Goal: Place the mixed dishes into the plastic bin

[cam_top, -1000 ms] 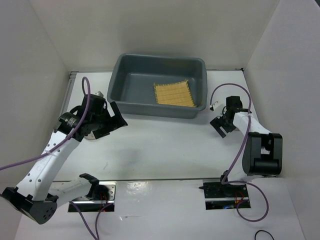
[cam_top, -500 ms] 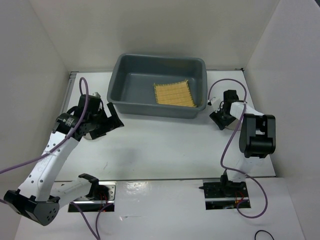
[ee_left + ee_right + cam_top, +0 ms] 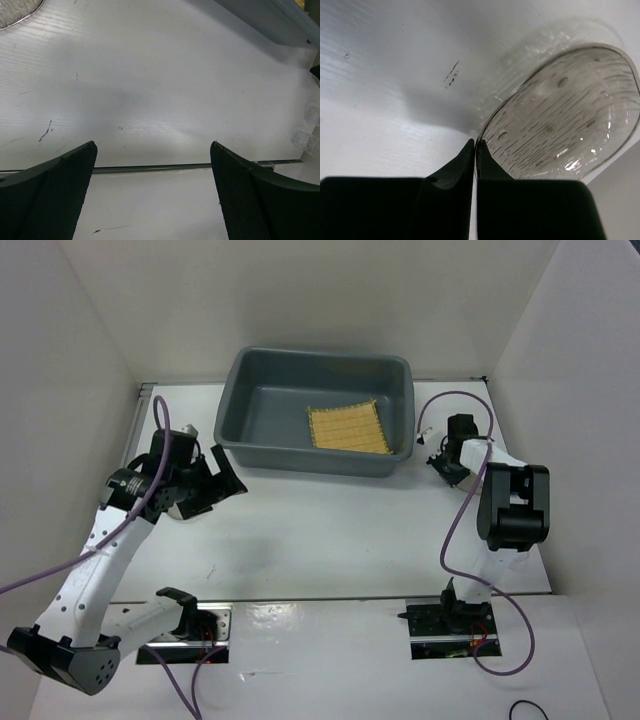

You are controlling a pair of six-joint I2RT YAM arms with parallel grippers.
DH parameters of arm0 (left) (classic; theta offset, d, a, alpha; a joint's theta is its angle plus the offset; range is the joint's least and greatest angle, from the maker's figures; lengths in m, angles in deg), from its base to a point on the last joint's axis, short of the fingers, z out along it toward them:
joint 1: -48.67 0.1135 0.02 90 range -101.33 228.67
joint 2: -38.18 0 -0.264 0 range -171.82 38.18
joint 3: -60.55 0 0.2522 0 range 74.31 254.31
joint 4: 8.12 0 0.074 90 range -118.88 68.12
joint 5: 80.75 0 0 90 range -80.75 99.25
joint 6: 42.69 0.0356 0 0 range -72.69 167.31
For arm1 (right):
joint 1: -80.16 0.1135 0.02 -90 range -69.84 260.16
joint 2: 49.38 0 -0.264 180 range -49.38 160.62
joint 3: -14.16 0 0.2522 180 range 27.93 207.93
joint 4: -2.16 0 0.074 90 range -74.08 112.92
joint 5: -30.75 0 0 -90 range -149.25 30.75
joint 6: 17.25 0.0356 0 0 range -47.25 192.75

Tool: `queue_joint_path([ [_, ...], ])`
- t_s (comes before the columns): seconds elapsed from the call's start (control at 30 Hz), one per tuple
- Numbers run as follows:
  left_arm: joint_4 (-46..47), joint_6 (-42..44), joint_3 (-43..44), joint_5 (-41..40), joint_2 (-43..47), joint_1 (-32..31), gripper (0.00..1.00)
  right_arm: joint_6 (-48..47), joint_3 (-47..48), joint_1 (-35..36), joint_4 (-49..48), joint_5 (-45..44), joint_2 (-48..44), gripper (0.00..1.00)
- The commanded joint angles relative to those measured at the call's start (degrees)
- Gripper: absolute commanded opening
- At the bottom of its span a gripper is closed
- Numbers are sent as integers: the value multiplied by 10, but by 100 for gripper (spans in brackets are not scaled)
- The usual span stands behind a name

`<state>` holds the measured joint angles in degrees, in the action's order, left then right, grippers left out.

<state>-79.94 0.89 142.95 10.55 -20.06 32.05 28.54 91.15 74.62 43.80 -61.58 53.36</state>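
Note:
My left gripper goes to the other saucer next and closes on the saucer's rim (image 3: pixel 168 511), on the side that faces away from the plastic bin.
The plastic bin (image 3: pixel 300 456) stands at the back of the table with the yellow woven mat (image 3: pixel 348 428) lying in its right half. My right gripper (image 3: pixel 475 142) is shut on the near rim of a translucent smoky saucer (image 3: pixel 565 115), which sits tilted against the white table. In the top view that gripper (image 3: pixel 438 458) is just right of the bin's right end. My left gripper (image 3: pixel 154 145) hangs open over bare table with nothing between its fingers, left of the bin's front left corner (image 3: pixel 215 485). Another saucer (image 3: pixel 15 10) shows only as an edge.
White walls close in the table on the left, back and right. The bin's grey wall (image 3: pixel 270 20) crosses the top right of the left wrist view. Purple cables loop from both arms. A seam in the table (image 3: pixel 150 169) runs in front of the left fingers.
My right gripper has gone from open to shut on the saucer's rim, having moved back toward the bin's right end. The left arm has drifted slightly left, still open.

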Motion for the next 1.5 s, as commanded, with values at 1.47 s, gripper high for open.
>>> queue_joint_path([
  [1.47, -79, 94, 71, 18, -72, 58, 100, 69, 1043, 305, 468, 108, 481, 0],
])
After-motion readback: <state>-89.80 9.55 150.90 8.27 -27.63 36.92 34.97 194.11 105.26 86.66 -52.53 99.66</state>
